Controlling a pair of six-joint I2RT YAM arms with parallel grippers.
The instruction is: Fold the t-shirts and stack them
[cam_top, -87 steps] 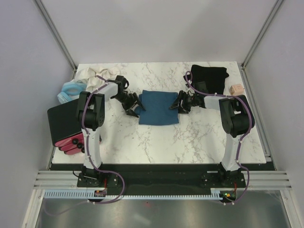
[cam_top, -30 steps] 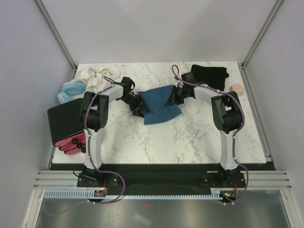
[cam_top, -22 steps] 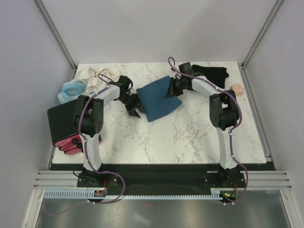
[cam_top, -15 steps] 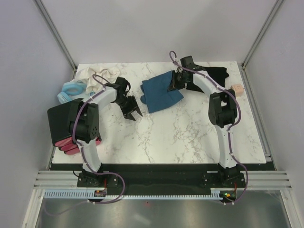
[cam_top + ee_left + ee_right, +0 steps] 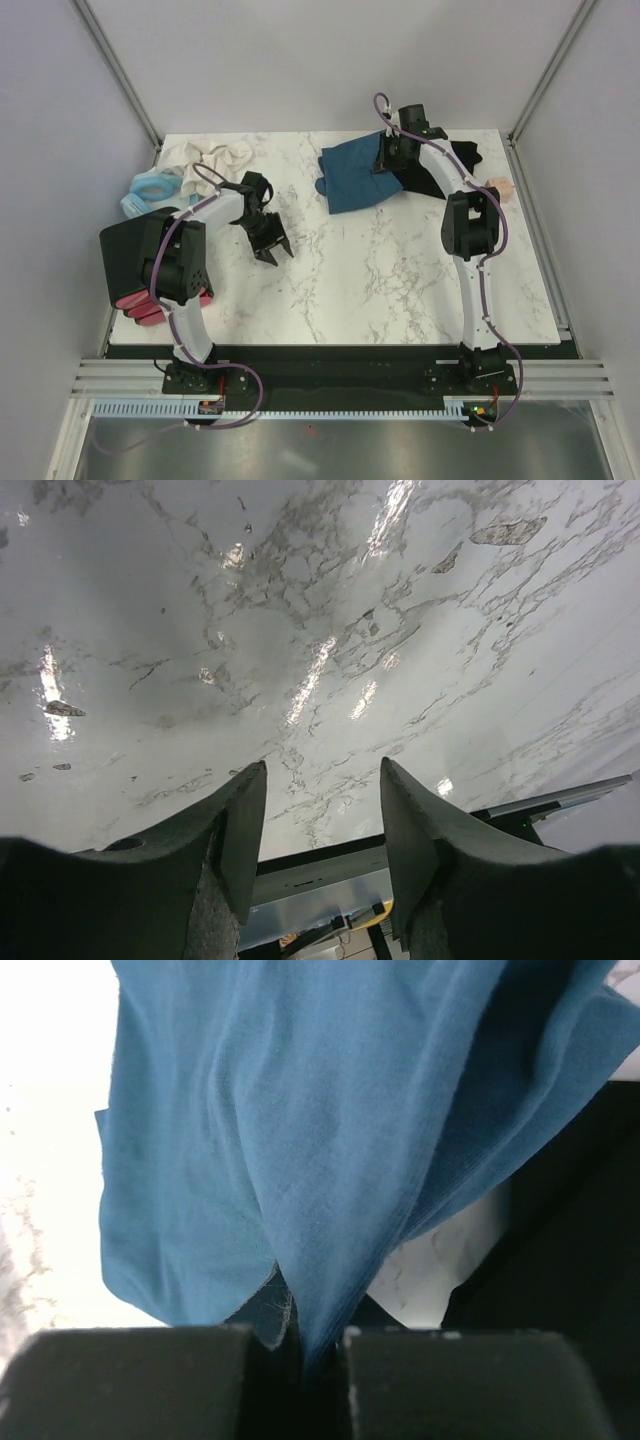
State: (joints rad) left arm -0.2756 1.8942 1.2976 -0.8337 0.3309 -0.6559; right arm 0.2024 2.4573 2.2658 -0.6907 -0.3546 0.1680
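Next, my right gripper releases the teal-blue t-shirt, which hangs at the table's back now, on top of the black t-shirt [image 5: 439, 160] [image 5: 575, 1285], close to the small peach object.
The folded teal-blue t-shirt [image 5: 357, 176] hangs from my right gripper [image 5: 389, 158] at the back of the table, its right edge reaching the black t-shirt [image 5: 440, 168]. In the right wrist view the blue cloth [image 5: 300, 1130] is pinched between the shut jaws of my right gripper [image 5: 312, 1345], with black fabric [image 5: 570, 1240] at the right. My left gripper [image 5: 272, 250] stands open over bare marble left of centre, holding nothing. The left wrist view shows its fingers [image 5: 240, 830] apart above the table.
A cream cloth heap [image 5: 205, 160] and a pale blue ring-shaped item [image 5: 148, 190] lie at the back left. A black box [image 5: 130, 255] with pink items [image 5: 145, 305] sits at the left edge. A small peach object [image 5: 496, 186] lies at the right.
My right gripper has carried the blue t-shirt up and to the back right, towards the black t-shirt. My left gripper drew back from the shirt to the left, open.
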